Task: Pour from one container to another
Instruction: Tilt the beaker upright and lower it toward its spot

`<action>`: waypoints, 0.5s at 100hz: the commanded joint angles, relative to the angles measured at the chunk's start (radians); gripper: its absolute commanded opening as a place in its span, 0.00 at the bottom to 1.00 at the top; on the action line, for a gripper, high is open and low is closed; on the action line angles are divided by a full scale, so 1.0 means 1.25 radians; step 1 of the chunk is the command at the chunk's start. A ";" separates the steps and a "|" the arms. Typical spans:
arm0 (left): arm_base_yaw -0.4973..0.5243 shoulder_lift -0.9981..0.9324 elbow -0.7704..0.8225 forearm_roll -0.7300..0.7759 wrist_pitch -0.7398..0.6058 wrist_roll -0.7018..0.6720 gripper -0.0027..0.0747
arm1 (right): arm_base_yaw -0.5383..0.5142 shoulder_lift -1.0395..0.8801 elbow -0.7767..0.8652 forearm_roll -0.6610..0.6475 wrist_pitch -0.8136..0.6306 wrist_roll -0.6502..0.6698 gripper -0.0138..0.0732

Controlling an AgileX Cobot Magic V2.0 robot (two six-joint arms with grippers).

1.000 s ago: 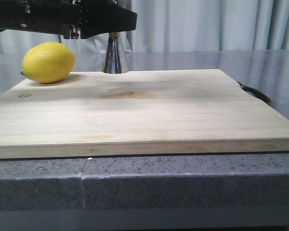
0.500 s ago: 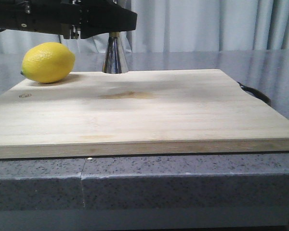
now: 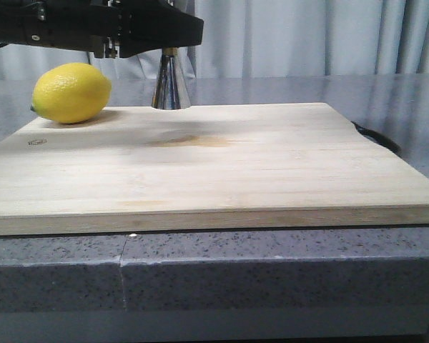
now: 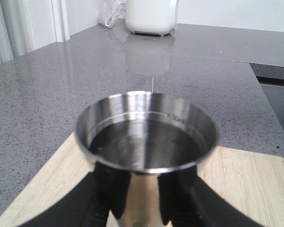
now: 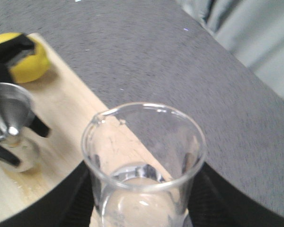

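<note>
My right gripper needs to set the clear glass beaker down on the wooden board's far corner (image 3: 307, 120), close to the black loop, and let go of it.
The steel jigger (image 3: 171, 84) is held upright in the air over the wooden board (image 3: 222, 164), and only its lower cone shows under the black left arm. My left gripper (image 4: 144, 201) is shut on its waist, one finger (image 4: 111, 191) on each side below the open cup (image 4: 146, 132). My right gripper (image 5: 144, 203) is shut on the clear glass beaker (image 5: 144, 161), held upright in the air over the board's edge, apart from the jigger (image 5: 9, 118). A little clear liquid lies in the beaker. The right gripper is out of the front view.
A yellow lemon (image 3: 71, 93) lies on the board's far left corner, close beside the jigger. Grey stone counter (image 3: 272, 271) surrounds the board. A black loop (image 3: 377, 138) sticks out at the board's right edge. A white appliance (image 4: 151, 16) stands far back.
</note>
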 commanded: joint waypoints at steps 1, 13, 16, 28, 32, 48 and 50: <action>-0.005 -0.039 -0.024 -0.079 0.065 -0.006 0.31 | -0.057 -0.070 0.058 0.082 -0.129 0.004 0.51; -0.005 -0.039 -0.024 -0.079 0.065 -0.006 0.31 | -0.093 -0.123 0.204 0.146 -0.285 0.004 0.51; -0.005 -0.039 -0.024 -0.079 0.065 -0.006 0.31 | -0.095 -0.133 0.252 0.160 -0.347 0.004 0.51; -0.005 -0.039 -0.024 -0.079 0.065 -0.006 0.31 | -0.095 -0.162 0.411 0.242 -0.579 0.004 0.51; -0.005 -0.039 -0.024 -0.079 0.065 -0.006 0.31 | -0.095 -0.162 0.452 0.281 -0.639 0.004 0.51; -0.005 -0.039 -0.024 -0.079 0.065 -0.006 0.31 | -0.078 -0.146 0.585 0.349 -0.809 0.004 0.51; -0.005 -0.039 -0.024 -0.079 0.065 -0.006 0.31 | -0.071 -0.142 0.596 0.349 -0.823 0.004 0.51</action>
